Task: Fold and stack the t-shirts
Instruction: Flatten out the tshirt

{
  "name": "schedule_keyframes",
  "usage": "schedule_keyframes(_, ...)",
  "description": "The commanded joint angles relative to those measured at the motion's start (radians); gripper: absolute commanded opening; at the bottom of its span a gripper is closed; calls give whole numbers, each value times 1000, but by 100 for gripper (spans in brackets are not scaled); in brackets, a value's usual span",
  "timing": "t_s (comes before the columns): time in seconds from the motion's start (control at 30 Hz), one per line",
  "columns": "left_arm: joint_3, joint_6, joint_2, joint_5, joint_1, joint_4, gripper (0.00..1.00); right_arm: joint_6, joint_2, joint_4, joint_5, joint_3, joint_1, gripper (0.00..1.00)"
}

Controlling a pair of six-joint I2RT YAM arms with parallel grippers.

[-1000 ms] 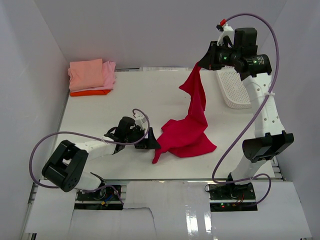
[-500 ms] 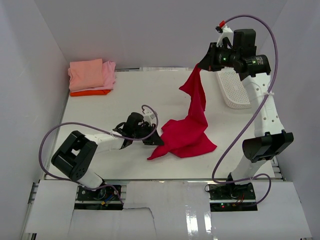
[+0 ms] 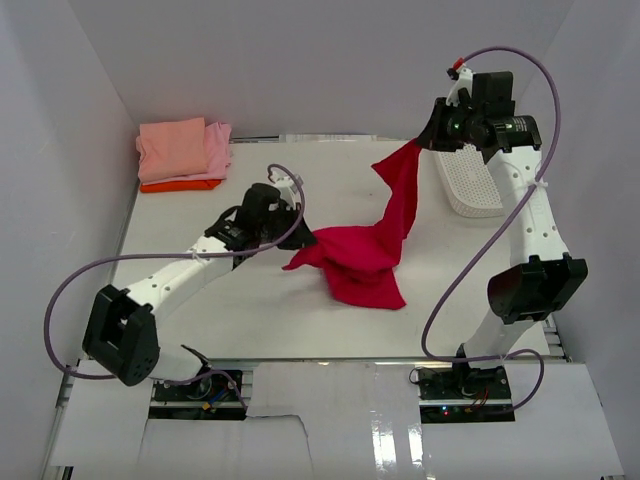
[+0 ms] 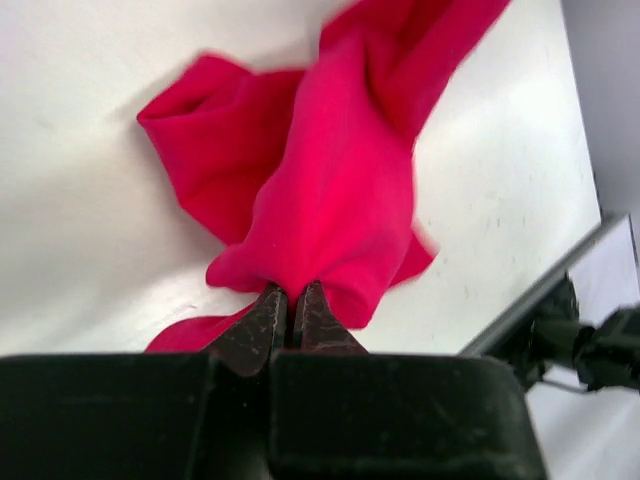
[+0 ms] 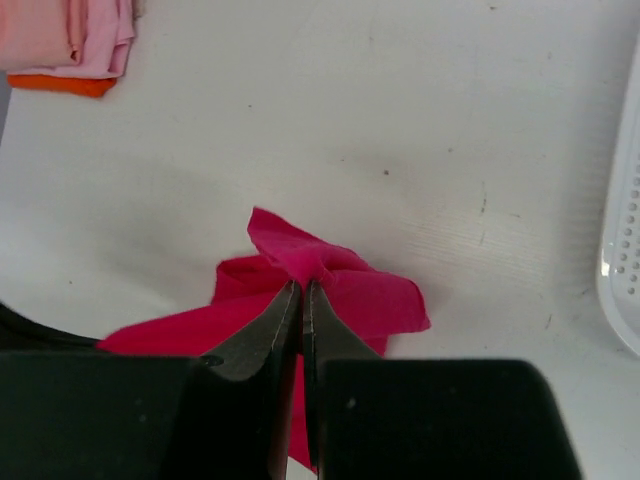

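Next, my left gripper lets go of the fold of the crimson-red t-shirt on the bare white table (image 3: 268,293), in between my left arm and the bulk of the shirt.
A crimson-red t-shirt (image 3: 365,255) hangs stretched between both arms, its lower bulk resting on the white table (image 3: 250,310). My left gripper (image 3: 298,238) is shut on a fold at the shirt's left edge (image 4: 320,200), well above the table. High at the back right, my right gripper (image 3: 428,140) is shut on the shirt's upper end (image 5: 320,262). A stack of folded t-shirts, salmon-pink (image 3: 172,147) over light pink (image 3: 218,150) over orange (image 3: 180,185), lies in the far left corner.
A white plastic lattice basket (image 3: 468,180) stands at the back right, right under my right wrist. White walls close in the table on the left, back and right. Purple cables loop off both arms.
My left gripper has closed on the red t-shirt's left edge and lifted it back and to the left. The right gripper moved slightly right, drawing the shirt out.
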Motion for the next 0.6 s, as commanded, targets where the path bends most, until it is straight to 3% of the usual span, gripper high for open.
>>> schedule_keyframes(0.0, 164, 73, -115, -153, 74, -273, 0, 26, -49, 24, 32, -9, -35, 8)
schedule_keyframes(0.17, 345, 147, -140, -233, 180, -495, 0, 57, -65, 43, 41, -20, -72, 8)
schedule_keyframes(0.57, 483, 175, -178, -456, 249, -617, 0, 61, -141, 96, 0, -55, -130, 8)
